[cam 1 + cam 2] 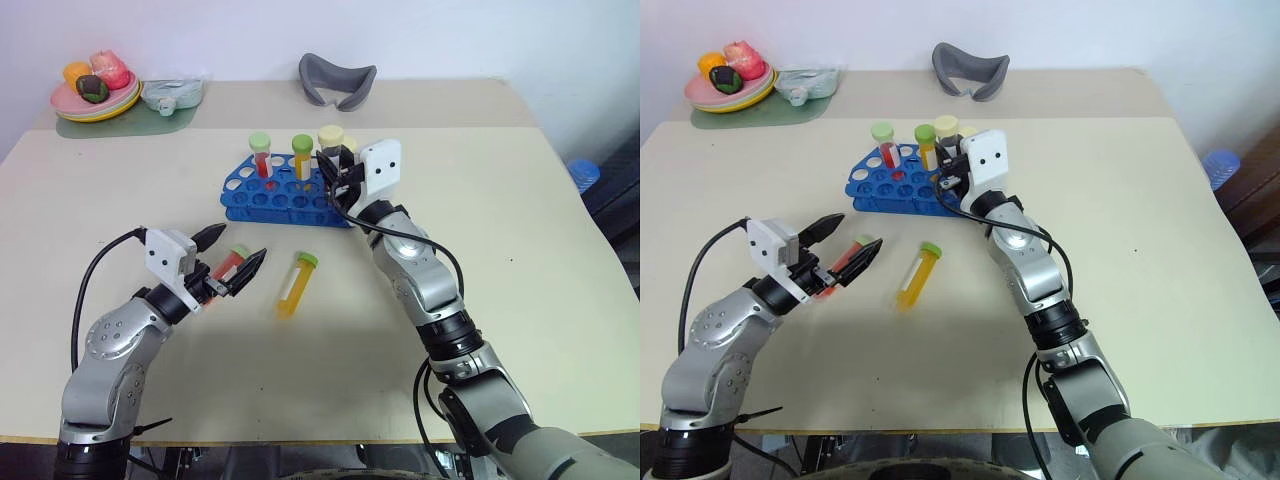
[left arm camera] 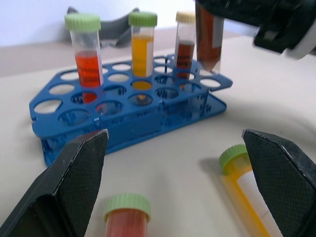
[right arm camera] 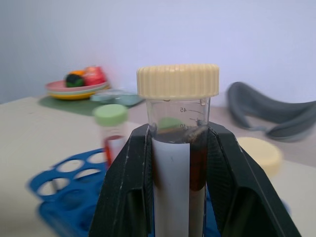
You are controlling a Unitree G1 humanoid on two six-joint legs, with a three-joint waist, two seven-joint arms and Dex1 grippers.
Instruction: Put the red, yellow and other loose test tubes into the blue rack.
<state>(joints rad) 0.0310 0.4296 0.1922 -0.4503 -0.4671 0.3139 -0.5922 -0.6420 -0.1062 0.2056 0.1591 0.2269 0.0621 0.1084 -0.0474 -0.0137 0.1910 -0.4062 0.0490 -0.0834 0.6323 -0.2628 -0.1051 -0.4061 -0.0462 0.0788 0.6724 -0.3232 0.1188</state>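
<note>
My right gripper is going to release its brown tube in the blue rack's near-row hole (image 1: pixel 340 202), before the other cream-capped tube.
The blue rack (image 1: pixel 262 197) stands at mid-table with a red tube (image 2: pixel 85 57), a yellow tube (image 2: pixel 142 47) and a brown, cream-capped tube (image 2: pixel 184 47) upright in it. My right gripper (image 1: pixel 338 168) is shut on another brown tube with a cream cap (image 3: pixel 177 103), held upright over the rack's right end. On the table nearer me lie a loose red tube (image 1: pixel 232 263) and a loose yellow tube (image 1: pixel 295 284), both green-capped. My left gripper (image 1: pixel 240 248) is open, its fingers astride the red tube's cap end and just above it.
A plate of fruit (image 1: pixel 95 97) on a green mat and a clear bag (image 1: pixel 172 93) sit at the far left corner. A grey curved object (image 1: pixel 337 79) lies at the far edge. A blue item (image 1: pixel 582 173) is off the table's right side.
</note>
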